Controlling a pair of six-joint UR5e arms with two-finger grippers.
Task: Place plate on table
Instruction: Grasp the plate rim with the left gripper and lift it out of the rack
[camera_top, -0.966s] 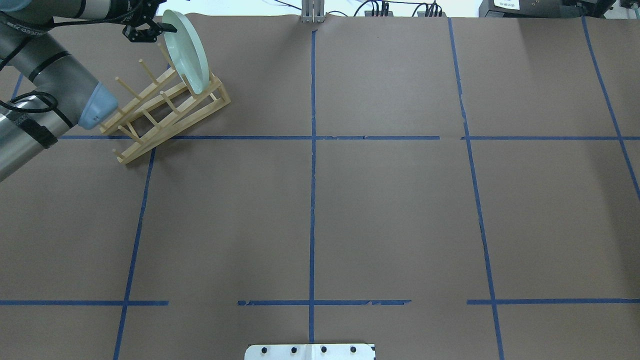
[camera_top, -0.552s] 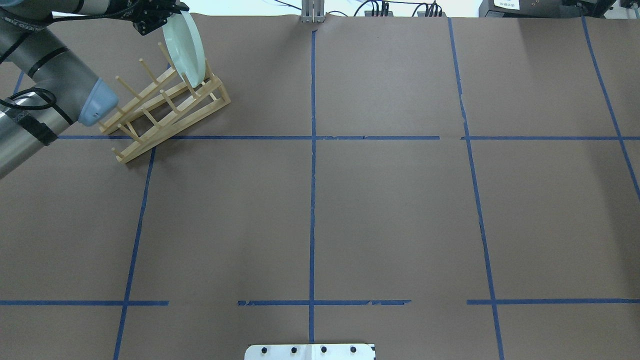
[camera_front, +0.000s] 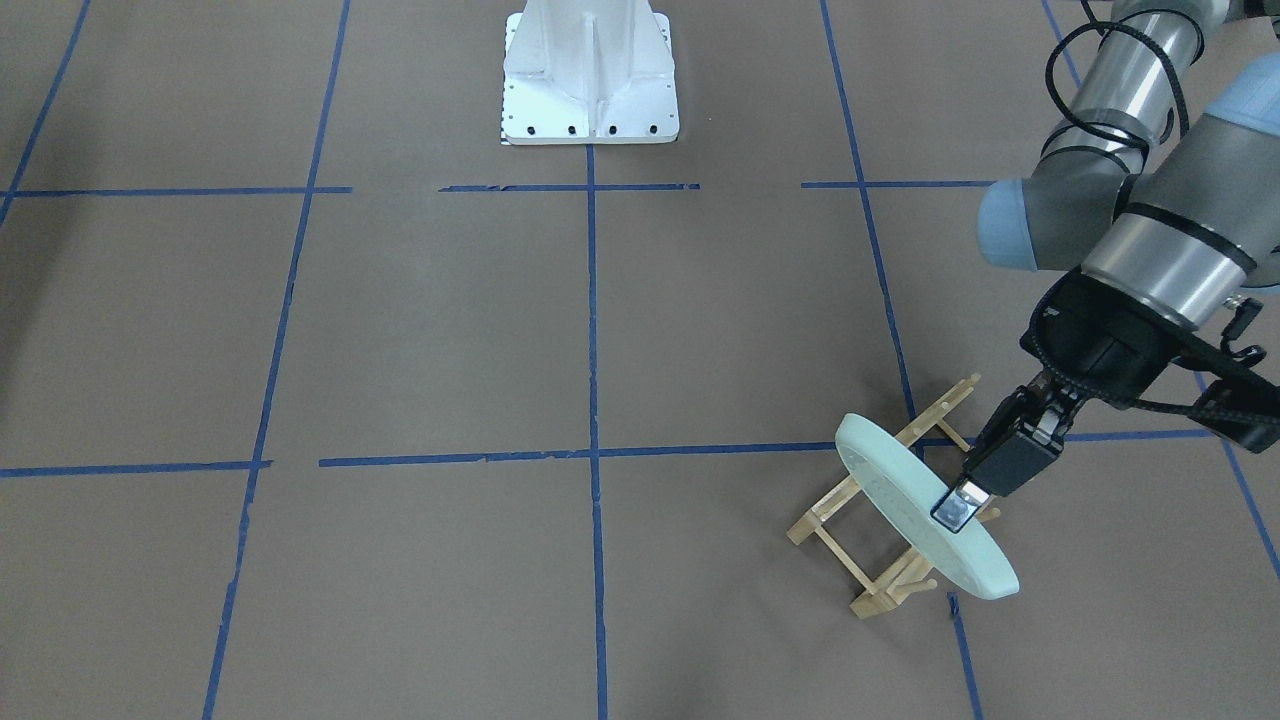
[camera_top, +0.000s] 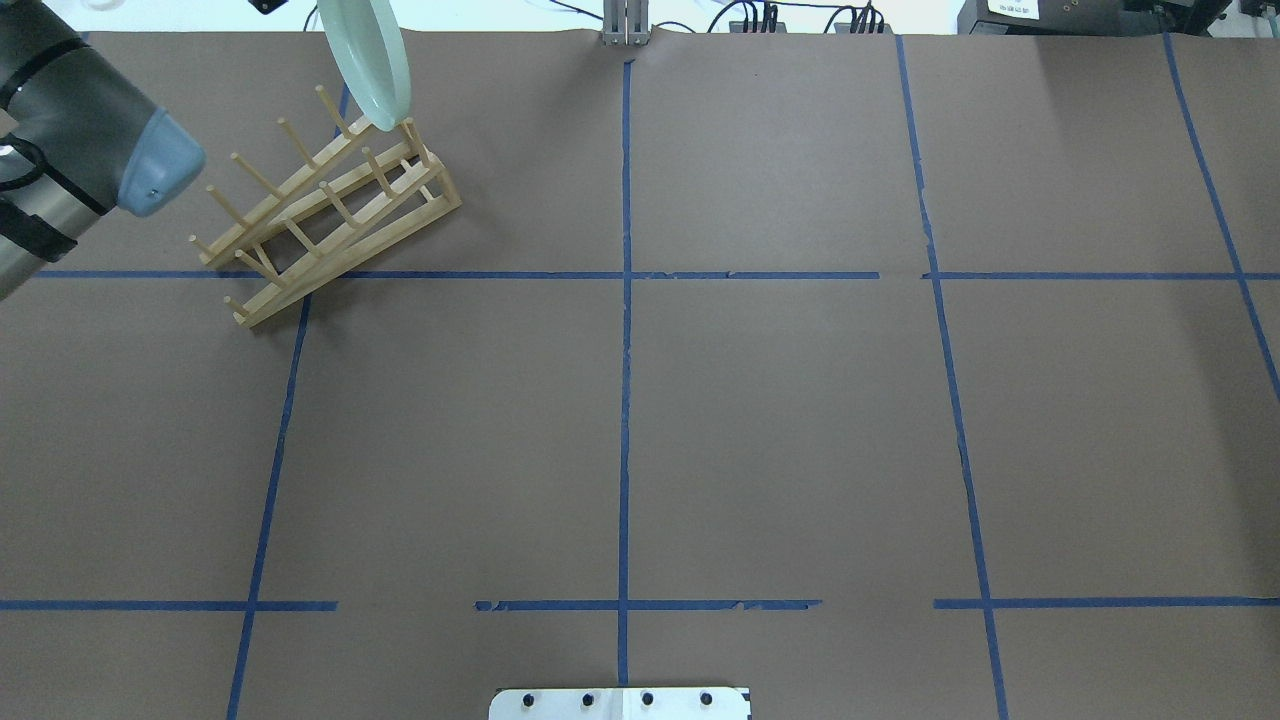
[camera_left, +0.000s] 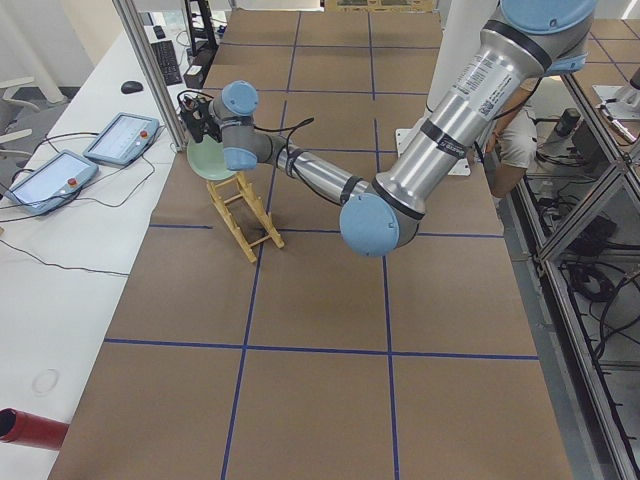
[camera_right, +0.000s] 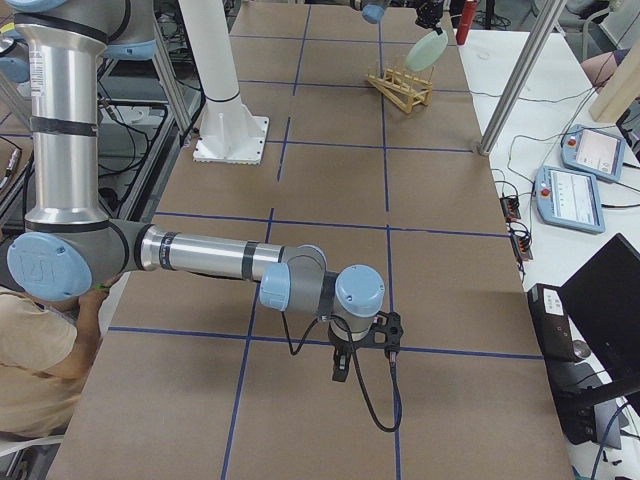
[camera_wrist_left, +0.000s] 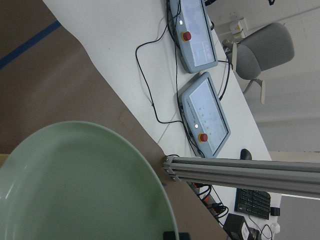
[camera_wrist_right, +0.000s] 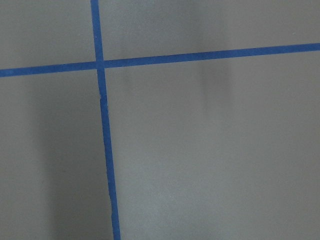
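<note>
Next, I release the plate with my left gripper on the bare table (camera_front: 757, 293) between the peg rack and the white robot base.
The pale mint-green plate (camera_front: 905, 510) hangs on edge, tilted, just above the far end of the wooden peg rack (camera_front: 832, 520). My left gripper (camera_front: 955, 512) is shut on its rim from the side. In the overhead view the plate (camera_top: 366, 62) is clear of the rack (camera_top: 330, 215) pegs, and it fills the lower left of the left wrist view (camera_wrist_left: 75, 185). The brown table (camera_top: 780, 420) with blue tape lines lies below. My right gripper (camera_right: 340, 365) shows only in the exterior right view, high above the table; I cannot tell whether it is open or shut.
The white robot base (camera_front: 590, 80) is bolted at the table's near-robot edge. Beyond the far edge, a white side table holds teach pendants (camera_left: 120, 135) and cables, with an aluminium post (camera_wrist_left: 240, 172) close to the plate.
The left gripper has lifted the plate up out of the rack's pegs; the arm has risen and partly left the overhead view. The rack has not moved.
</note>
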